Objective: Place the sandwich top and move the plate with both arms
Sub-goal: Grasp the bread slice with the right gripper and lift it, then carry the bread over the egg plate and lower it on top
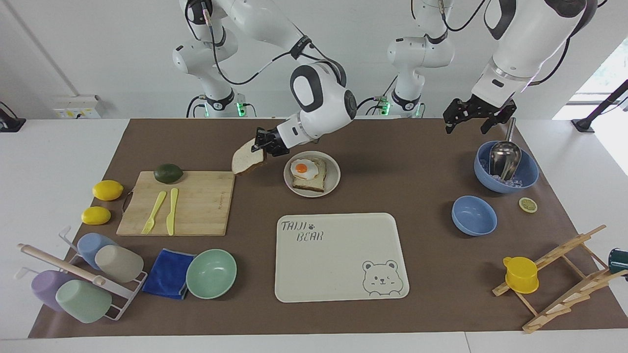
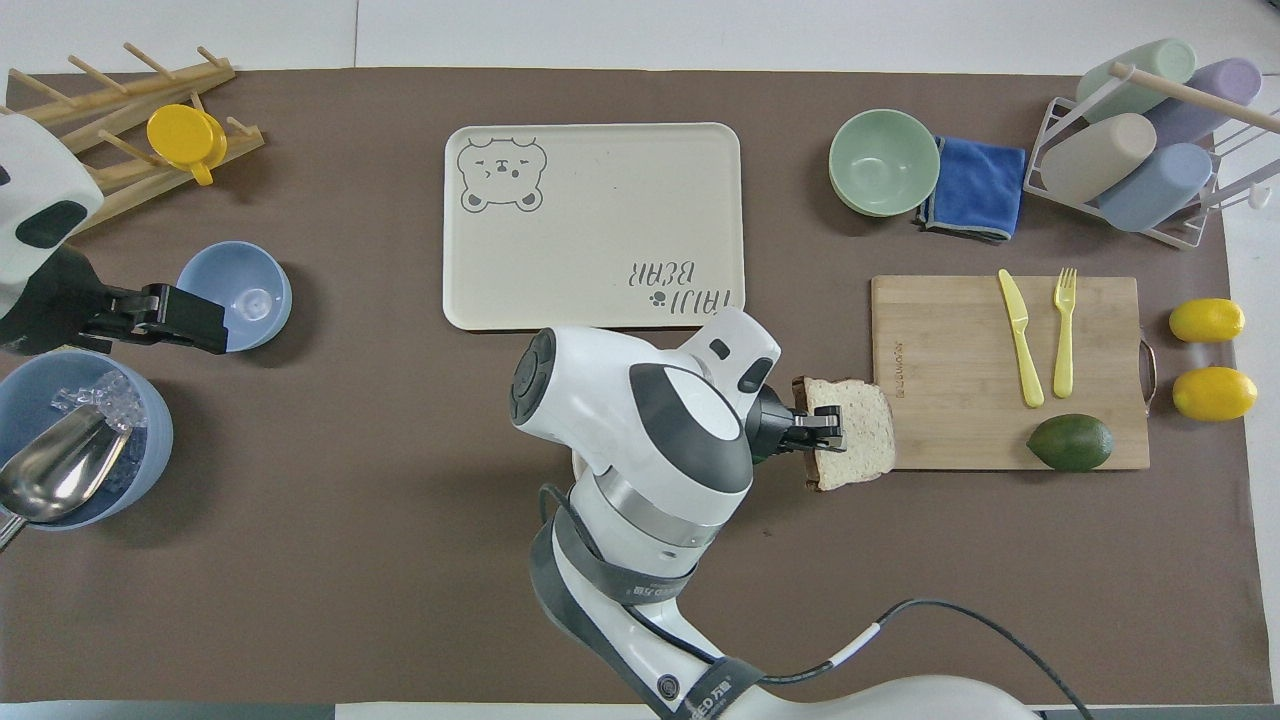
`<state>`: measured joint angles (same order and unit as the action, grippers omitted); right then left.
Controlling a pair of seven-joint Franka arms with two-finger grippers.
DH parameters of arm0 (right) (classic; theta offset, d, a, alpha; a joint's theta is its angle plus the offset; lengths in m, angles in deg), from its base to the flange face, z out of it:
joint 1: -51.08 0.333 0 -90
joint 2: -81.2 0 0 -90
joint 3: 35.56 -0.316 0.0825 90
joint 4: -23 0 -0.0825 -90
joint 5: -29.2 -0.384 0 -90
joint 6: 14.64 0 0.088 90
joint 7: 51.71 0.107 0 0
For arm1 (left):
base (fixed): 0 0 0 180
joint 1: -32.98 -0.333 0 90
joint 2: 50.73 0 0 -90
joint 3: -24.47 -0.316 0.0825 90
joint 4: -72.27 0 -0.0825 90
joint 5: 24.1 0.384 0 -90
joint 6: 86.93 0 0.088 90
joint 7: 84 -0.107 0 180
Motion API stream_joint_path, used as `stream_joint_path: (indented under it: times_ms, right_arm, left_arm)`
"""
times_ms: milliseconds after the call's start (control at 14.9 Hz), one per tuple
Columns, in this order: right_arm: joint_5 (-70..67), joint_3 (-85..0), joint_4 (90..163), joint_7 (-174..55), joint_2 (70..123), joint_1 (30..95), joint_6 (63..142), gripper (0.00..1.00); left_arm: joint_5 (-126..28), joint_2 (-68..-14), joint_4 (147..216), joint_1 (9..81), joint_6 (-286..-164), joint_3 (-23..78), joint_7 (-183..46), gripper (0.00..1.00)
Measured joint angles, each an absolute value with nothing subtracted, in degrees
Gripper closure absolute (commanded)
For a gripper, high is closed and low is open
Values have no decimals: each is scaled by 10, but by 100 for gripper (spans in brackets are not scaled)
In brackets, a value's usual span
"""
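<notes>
My right gripper releases the sandwich top next on the fried egg and bread slice on the plate (image 2: 692, 450).
My right gripper (image 1: 261, 142) is shut on the sandwich top (image 1: 244, 159), a pale speckled slice with a brown crust. It holds the slice tilted in the air, over the mat between the cutting board's corner and the plate (image 1: 335, 172). The plate carries a bread slice with a fried egg (image 1: 307, 172). In the overhead view the right gripper (image 2: 823, 432) and the sandwich top (image 2: 860, 432) show, and the arm hides the plate. My left gripper (image 1: 465, 127) waits open over the mat beside the big blue bowl (image 1: 527, 172).
The wooden cutting board (image 1: 196, 206) carries a yellow fork, a knife and an avocado (image 1: 168, 173). The bear tray (image 1: 338, 255) lies farther from the robots than the plate. The mint bowl (image 1: 211, 273), a blue cloth, a cup rack, lemons and a small blue bowl (image 1: 473, 215) stand around.
</notes>
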<state>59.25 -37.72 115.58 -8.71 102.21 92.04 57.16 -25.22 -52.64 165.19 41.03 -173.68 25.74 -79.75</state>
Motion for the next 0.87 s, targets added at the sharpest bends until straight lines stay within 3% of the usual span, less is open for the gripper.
stream_joint_path:
  times_ms: [269,874]
  right_arm:
    - [530,-390,1155,-12,1023,936,584,100]
    - [498,-402,1152,38,1027,958,699,100]
  left_arm:
    - [-252,-526,1652,410,-1737,257,-798,0]
    - [-252,-526,1652,401,-1743,257,-798,0]
